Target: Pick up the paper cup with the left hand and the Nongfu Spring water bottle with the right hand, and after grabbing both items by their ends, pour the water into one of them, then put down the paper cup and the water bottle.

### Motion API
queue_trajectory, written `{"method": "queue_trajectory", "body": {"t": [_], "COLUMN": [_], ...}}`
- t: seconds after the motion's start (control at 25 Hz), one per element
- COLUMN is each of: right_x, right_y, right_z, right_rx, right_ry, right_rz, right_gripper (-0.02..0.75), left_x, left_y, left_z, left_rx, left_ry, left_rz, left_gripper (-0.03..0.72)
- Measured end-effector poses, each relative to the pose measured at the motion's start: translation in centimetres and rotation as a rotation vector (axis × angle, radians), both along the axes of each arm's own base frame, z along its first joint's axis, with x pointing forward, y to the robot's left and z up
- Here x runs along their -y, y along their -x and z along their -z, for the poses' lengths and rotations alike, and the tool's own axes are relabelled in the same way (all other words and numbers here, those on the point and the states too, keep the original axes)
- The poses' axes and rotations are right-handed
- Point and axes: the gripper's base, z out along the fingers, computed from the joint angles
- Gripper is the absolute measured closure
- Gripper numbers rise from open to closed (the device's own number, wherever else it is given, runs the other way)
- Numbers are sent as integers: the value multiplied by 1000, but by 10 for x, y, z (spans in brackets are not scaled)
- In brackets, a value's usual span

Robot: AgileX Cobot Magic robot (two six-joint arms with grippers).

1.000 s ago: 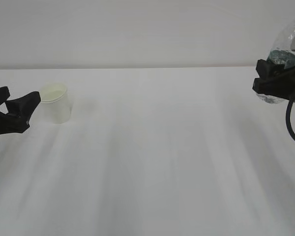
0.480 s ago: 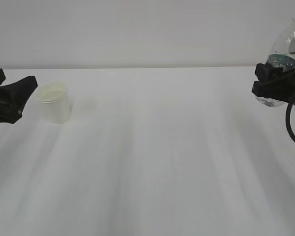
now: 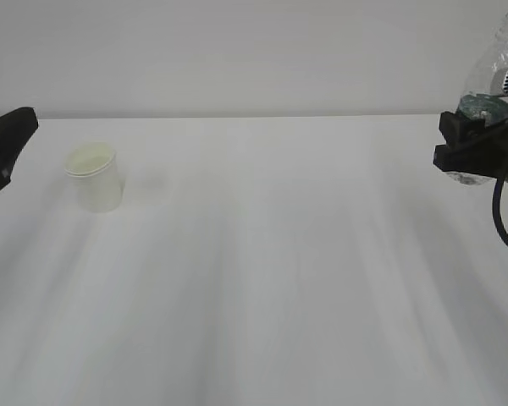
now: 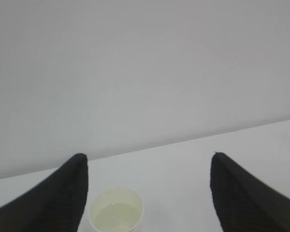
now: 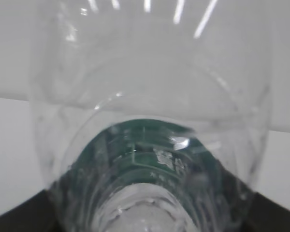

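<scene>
The robot's right gripper should release the water bottle on the bare table straight (image 3: 397,220) across from the paper cup.
The paper cup (image 3: 94,176) stands upright on the white table (image 3: 271,254) at the left, on its own. From the left wrist I look down into the paper cup (image 4: 116,212) and see only its empty cream inside. My left gripper (image 4: 148,157) is open, its fingers wide apart above and behind the cup, touching nothing. In the exterior view only one black finger (image 3: 8,145) shows at the left edge. My right gripper (image 3: 477,145) is shut on the Nongfu Spring water bottle (image 3: 494,85), held off the table at the right edge. The clear bottle (image 5: 150,157) fills the right wrist view.
A plain pale wall (image 3: 254,51) closes off the far edge of the table. A black cable (image 3: 499,211) hangs below the right arm.
My left gripper has drawn back to the left and upward, away from the cup, which stays put. The right gripper with the bottle has sunk slightly.
</scene>
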Motion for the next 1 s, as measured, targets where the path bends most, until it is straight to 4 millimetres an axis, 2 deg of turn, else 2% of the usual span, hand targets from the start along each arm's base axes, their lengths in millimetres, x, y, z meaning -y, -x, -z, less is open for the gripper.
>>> {"method": "queue_trajectory", "body": {"t": [0.28,0.36,0.48,0.68,1.0], "right_x": [0,-1,-1,-1,-4], "right_y": [-2,-5,-7,-10,-27], "right_z": [7,22,32,42,57], "right_rx": [-26,-67,-94,-101,-96], "right_ry": [6,12,16,19,13], "right_rz": [-1,0,0,1,-4], "right_gripper": [302,302,302,303,303], "left_x": [-1,-2,-2,-3,-3], "left_y": [6,8,9,10,11], "left_z": [-10,-12,-13,-13,-14], "left_rx": [15,13,9,-9,-7], "left_ry": [-7,-10,-14,-19,-19], "left_rz": [-7,-9,-12,-19,-20], "left_gripper": [130,131,131,131,132]}}
